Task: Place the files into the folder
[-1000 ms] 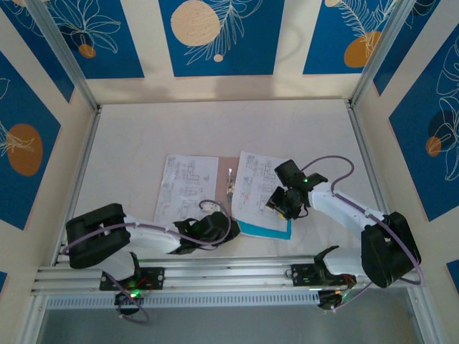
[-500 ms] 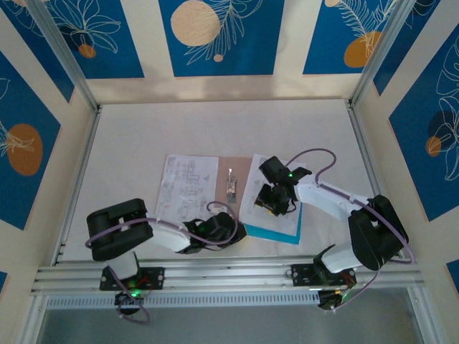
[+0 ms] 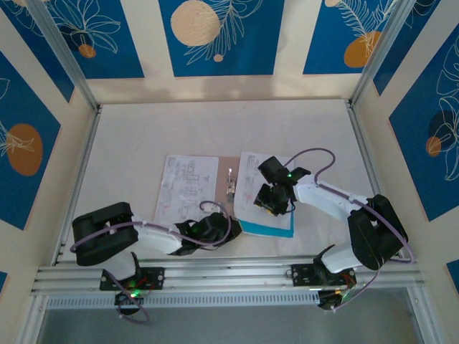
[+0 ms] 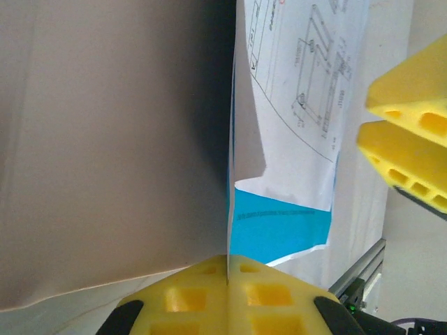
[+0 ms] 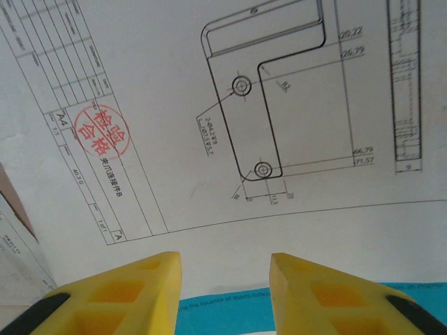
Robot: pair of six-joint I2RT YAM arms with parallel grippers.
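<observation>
Next, my left gripper pinches the sheet's side (image 4: pixel 231 222) while my right gripper slides the printed file flush, because the file stops short of the cyan sheet's near edge.
The pinkish-tan folder (image 3: pixel 226 166) lies mid-table, mostly covered, with its metal clip (image 3: pixel 230 183) showing. One printed file (image 3: pixel 188 188) lies on its left half. A second printed file (image 3: pixel 252 188) lies on the right, over the cyan sheet (image 3: pixel 269 228). My left gripper (image 3: pixel 215 231) is at the folder's near edge. In the left wrist view it (image 4: pixel 228 259) is shut on a thin edge beside the tan folder surface (image 4: pixel 112 153). My right gripper (image 3: pixel 269 203) stands open over the right printed file (image 5: pixel 230 105), and the cyan sheet (image 5: pixel 230 307) peeks out between its fingertips.
An aluminium rail (image 3: pixel 229 276) carrying both arm bases runs along the table's near edge. Metal frame posts (image 3: pixel 75 165) and patterned walls bound the white tabletop, which is bare at the back (image 3: pixel 222 129). The right gripper's yellow fingers (image 4: pixel 408 139) stand close to the left wrist.
My right gripper has moved left onto the right printed file, and that file and the cyan sheet shifted under it. The left gripper swung slightly right and back, still shut.
</observation>
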